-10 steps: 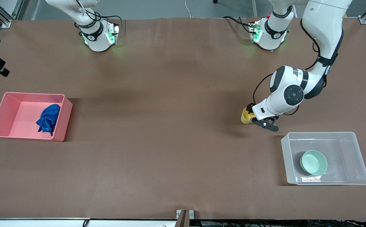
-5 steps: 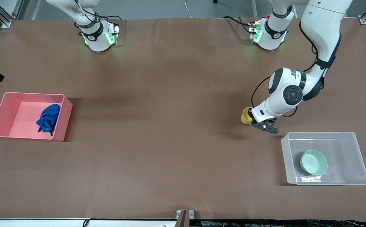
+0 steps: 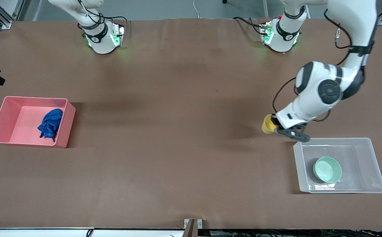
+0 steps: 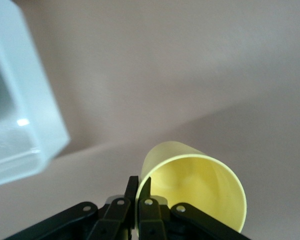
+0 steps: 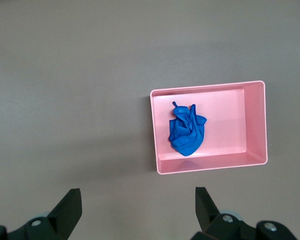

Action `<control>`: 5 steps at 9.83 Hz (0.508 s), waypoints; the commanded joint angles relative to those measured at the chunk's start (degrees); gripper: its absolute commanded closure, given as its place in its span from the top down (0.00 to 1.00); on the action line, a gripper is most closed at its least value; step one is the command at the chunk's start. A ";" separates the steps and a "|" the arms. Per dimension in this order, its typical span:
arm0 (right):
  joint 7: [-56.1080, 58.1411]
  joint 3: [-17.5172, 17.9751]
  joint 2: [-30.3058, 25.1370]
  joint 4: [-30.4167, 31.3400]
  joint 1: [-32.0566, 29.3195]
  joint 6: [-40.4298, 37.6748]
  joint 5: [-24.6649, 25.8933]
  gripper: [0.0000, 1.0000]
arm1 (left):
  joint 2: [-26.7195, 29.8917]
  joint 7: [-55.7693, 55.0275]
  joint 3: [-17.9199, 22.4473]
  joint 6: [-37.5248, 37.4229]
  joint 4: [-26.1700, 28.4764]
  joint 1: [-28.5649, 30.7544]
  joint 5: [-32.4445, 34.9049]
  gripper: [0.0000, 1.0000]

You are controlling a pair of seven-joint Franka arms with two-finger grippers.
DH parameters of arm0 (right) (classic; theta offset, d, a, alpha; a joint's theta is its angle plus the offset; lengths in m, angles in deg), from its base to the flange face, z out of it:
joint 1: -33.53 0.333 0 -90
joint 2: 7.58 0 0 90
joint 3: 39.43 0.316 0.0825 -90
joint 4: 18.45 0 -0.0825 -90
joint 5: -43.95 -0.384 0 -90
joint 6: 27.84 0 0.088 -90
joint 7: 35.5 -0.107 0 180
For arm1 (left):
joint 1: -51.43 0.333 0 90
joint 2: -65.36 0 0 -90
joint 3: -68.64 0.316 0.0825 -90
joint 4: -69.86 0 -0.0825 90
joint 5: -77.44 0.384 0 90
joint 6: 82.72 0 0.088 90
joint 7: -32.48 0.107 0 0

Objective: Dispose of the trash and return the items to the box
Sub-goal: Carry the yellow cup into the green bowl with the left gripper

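The yellow cup, tilted now beside the clear box's corner, will be let go by my left gripper inside the mint-green bowl [image 3: 329,166] in the clear box.
My left gripper [image 3: 276,127] is shut on the rim of the yellow cup [image 3: 268,124] and holds it tilted over the table, just beside a corner of the clear box [image 3: 335,141]. In the left wrist view the fingers [image 4: 139,182] pinch the cup's wall [image 4: 195,190], with the box's corner [image 4: 25,115] close by. The mint-green bowl [image 3: 327,169] lies in the clear box. The blue trash wad [image 3: 50,123] lies in the pink bin [image 3: 3,115]. My right gripper [image 5: 136,194] is open and empty, high over the table beside the pink bin [image 5: 210,165] with the wad [image 5: 186,132].
Both arm bases stand along the table's edge farthest from the front camera. The pink bin is at the right arm's end, the clear box at the left arm's end. Bare brown table lies between them.
My left gripper has lifted the yellow cup and carried it toward the clear box. The bowl, the wad and both containers have not moved.
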 commanded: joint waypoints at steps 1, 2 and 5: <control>0.57 0.21 -0.03 -0.54 0.21 0.01 -0.19 1.00 | -5.23 2.31 6.00 -1.80 -7.92 0.31 0.70 0.00; 0.57 0.21 -0.03 -0.46 0.12 0.01 -0.19 1.00 | -7.60 3.46 9.17 -1.89 -12.22 0.31 0.44 0.00; 0.48 0.30 -0.03 -0.54 -0.32 0.01 -0.28 1.00 | -17.26 8.10 17.25 -1.89 -23.40 0.83 -2.44 0.00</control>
